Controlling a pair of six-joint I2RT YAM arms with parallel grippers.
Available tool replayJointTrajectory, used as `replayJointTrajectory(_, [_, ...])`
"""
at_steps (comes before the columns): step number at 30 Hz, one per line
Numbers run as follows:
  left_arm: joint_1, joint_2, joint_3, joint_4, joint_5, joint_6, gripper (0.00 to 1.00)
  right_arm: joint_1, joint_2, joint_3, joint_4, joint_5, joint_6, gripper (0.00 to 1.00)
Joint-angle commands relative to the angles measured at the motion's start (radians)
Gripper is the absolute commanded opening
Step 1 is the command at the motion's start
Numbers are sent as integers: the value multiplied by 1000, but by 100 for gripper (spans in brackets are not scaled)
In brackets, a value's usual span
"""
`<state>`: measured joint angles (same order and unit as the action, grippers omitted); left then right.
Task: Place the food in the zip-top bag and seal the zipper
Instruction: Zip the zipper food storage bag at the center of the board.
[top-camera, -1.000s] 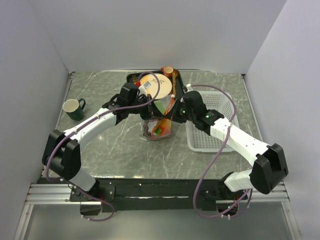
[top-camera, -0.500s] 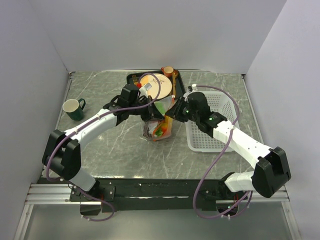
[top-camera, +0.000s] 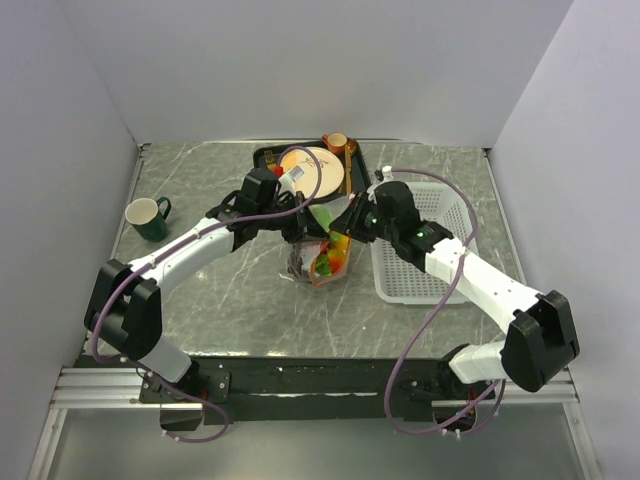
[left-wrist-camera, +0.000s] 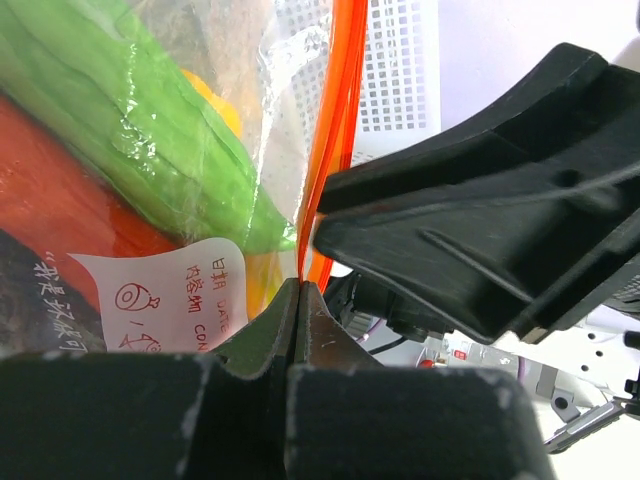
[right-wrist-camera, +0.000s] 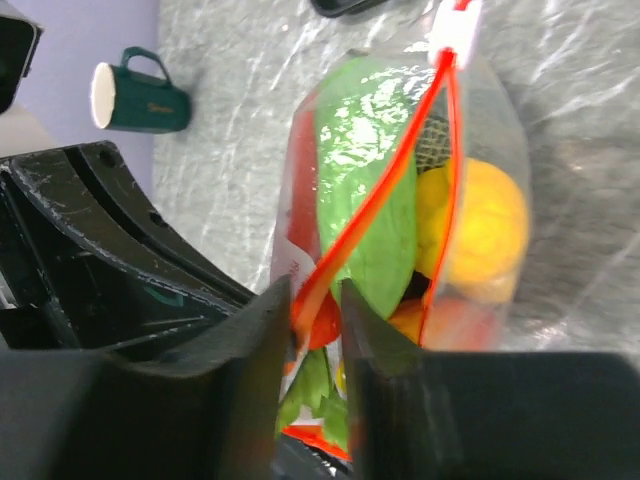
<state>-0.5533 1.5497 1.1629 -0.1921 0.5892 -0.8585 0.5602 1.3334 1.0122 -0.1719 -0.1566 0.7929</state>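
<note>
One zipper strip of the bag is outside my right gripper's fingers, so next my right gripper opens and pinches both strips together (right-wrist-camera: 378, 205) before it seals the bag.
The zip-top bag (top-camera: 322, 258) stands on the table between my two grippers, filled with food. The right wrist view shows a green cucumber (right-wrist-camera: 365, 170), a round yellow fruit (right-wrist-camera: 480, 225) and red pieces through the plastic. The zipper (right-wrist-camera: 385, 200) runs from a white end tab down to my right gripper (right-wrist-camera: 316, 300), whose jaws stand close on either side of the strip. My left gripper (left-wrist-camera: 297, 288) is shut on the zipper (left-wrist-camera: 335, 130) lower down, right beside the right gripper's black body. From above, the left gripper (top-camera: 303, 228) and the right gripper (top-camera: 345, 228) meet over the bag.
A white mesh basket (top-camera: 425, 255) sits just right of the bag under my right arm. A black tray (top-camera: 268, 157) with a plate and an orange cup stands behind the bag. A dark green mug (top-camera: 147, 217) is at the far left.
My right gripper has moved slightly right, away from the left gripper. The top of the bag has sunk and tilted. The left arm has held still.
</note>
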Motion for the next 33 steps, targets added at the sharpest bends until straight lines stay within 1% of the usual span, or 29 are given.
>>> replayJointTrajectory(1, [-4, 3, 15, 22, 6, 15, 1, 0, -131, 42, -63, 138, -57, 45])
replayJointTrajectory(2, [-5, 10, 23, 19, 8, 16, 1, 0, -172, 45, -90, 155, -57, 61])
replayJointTrajectory(3, [-4, 15, 27, 17, 9, 18, 1, -5, -187, 49, -139, 202, -72, 70])
replayJointTrajectory(4, [-4, 18, 30, 14, 12, 19, 1, -8, -200, 55, -164, 218, -78, 81])
replayJointTrajectory(7, [-4, 24, 41, 16, 14, 21, 1, -16, -218, 40, -224, 230, -70, 94])
replayJointTrajectory(8, [-4, 27, 47, 16, 15, 21, 1, -17, -214, 28, -224, 220, -69, 96])
replayJointTrajectory(11, [-4, 26, 55, 8, 15, 24, 1, -31, -188, -14, -196, 167, -46, 97])
replayJointTrajectory(14, [-4, 21, 54, 10, 17, 21, 1, -42, -156, -50, -126, 111, -14, 97])
replayJointTrajectory(15, [-4, 18, 55, 13, 21, 18, 1, -45, -146, -55, -86, 94, -1, 97])
replayJointTrajectory(21, [-5, 16, 66, 6, 27, 19, 1, -51, -71, -49, 6, 34, 20, 96])
replayJointTrajectory(29, [-8, 29, 72, 8, 29, 15, 1, -52, -20, -27, 34, -14, 15, 95])
replayJointTrajectory(30, [-8, 29, 75, 8, 31, 15, 1, -52, -17, -29, 44, -20, 19, 94])
replayJointTrajectory(31, [-8, 32, 77, 10, 32, 15, 1, -52, -13, -34, 46, -27, 20, 89])
replayJointTrajectory(33, [-11, 33, 80, 8, 35, 15, 1, -51, -8, -31, 42, -27, 25, 84])
